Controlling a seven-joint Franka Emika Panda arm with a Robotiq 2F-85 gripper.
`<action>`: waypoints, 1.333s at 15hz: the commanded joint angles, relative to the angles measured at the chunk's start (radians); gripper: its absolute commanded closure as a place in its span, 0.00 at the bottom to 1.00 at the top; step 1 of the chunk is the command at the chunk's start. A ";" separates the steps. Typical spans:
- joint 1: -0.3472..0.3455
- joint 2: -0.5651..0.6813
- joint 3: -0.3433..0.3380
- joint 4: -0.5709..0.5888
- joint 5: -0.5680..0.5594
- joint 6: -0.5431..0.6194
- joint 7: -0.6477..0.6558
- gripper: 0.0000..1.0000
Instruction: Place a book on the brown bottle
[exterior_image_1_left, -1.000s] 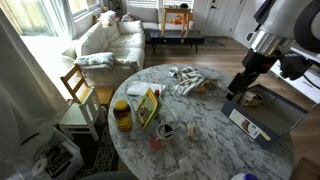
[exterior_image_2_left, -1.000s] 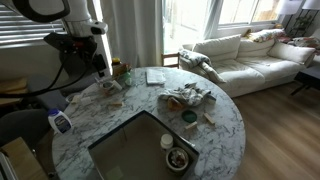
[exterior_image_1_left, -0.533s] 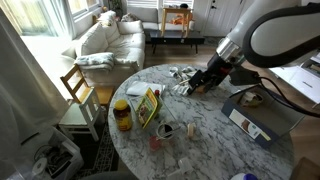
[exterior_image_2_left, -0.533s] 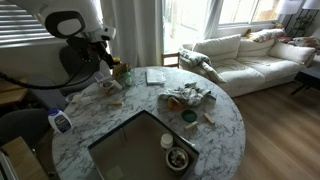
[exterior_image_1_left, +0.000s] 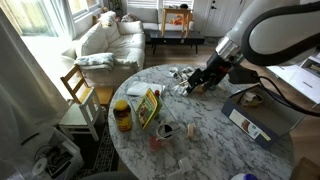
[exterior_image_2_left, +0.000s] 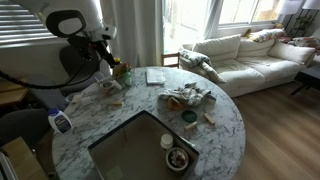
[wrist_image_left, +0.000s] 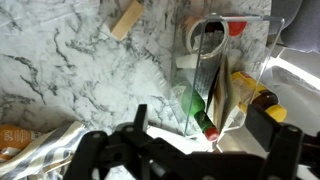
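Next, my gripper moves next to the top edge of the book (exterior_image_1_left: 153, 92) (wrist_image_left: 226, 100) that stands beside the brown bottle, and then closes there.
The book (exterior_image_1_left: 148, 106) stands on edge at the table's side nearest the chair; it has a yellow rim and a green and reddish picture. It also shows in the wrist view (wrist_image_left: 208, 98) and in an exterior view (exterior_image_2_left: 118, 71). The brown bottle (exterior_image_1_left: 122, 115) stands right beside it, amber with a yellowish top, and shows in the wrist view (wrist_image_left: 263, 100) and in an exterior view (exterior_image_2_left: 120, 72). My gripper (exterior_image_1_left: 194, 85) hangs over the middle of the table, apart from both, open and empty (wrist_image_left: 200, 150). It also shows in an exterior view (exterior_image_2_left: 108, 63).
A crumpled cloth heap (exterior_image_1_left: 186, 77) lies right by the gripper. Small cups (exterior_image_1_left: 166, 130) stand near the table's front. A wooden block (wrist_image_left: 127, 18) and a glass (wrist_image_left: 207, 35) lie on the marble. A dark tray (exterior_image_2_left: 135, 148) and a blue-capped bottle (exterior_image_2_left: 60, 121) sit near the robot's side.
A second ago the arm was at the table's edge by the tray; it has swung in over the table middle toward the cloth heap. Only slight motion in the last half second.
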 joint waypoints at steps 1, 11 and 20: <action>0.007 0.031 0.012 0.014 0.102 0.010 -0.050 0.00; -0.009 0.250 0.078 0.176 0.444 -0.015 -0.378 0.00; -0.047 0.447 0.127 0.358 0.413 -0.013 -0.455 0.00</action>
